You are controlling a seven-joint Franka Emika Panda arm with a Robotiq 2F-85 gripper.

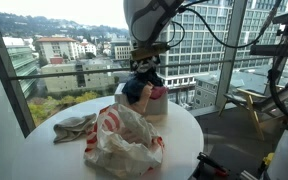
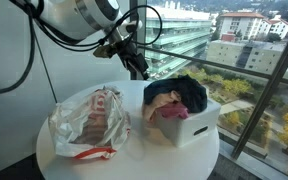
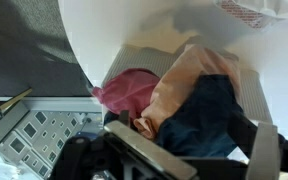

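Note:
The top of the dark navy garment (image 1: pixel 143 82) (image 3: pixel 204 130), which sticks up out of the white box, will be gripped by my gripper.
A white box (image 1: pixel 156 108) (image 2: pixel 192 128) stands on a round white table (image 1: pixel 187 135) (image 2: pixel 134 165). It holds a dark navy garment (image 2: pixel 189 92) (image 3: pixel 206 115), a peach cloth (image 3: pixel 179 85) and a pink cloth (image 3: pixel 129 92). My gripper (image 1: pixel 144 66) (image 2: pixel 137 68) hangs just above the box's edge. In the wrist view its fingers (image 3: pixel 184 152) are spread wide over the navy garment with nothing between them. It touches nothing that I can see.
A crumpled white plastic bag with red print (image 1: pixel 124 142) (image 2: pixel 89 120) lies beside the box. A grey cloth (image 1: pixel 74 127) lies near the table's edge. Large windows surround the table. A wooden chair (image 1: pixel 250 104) stands beyond it.

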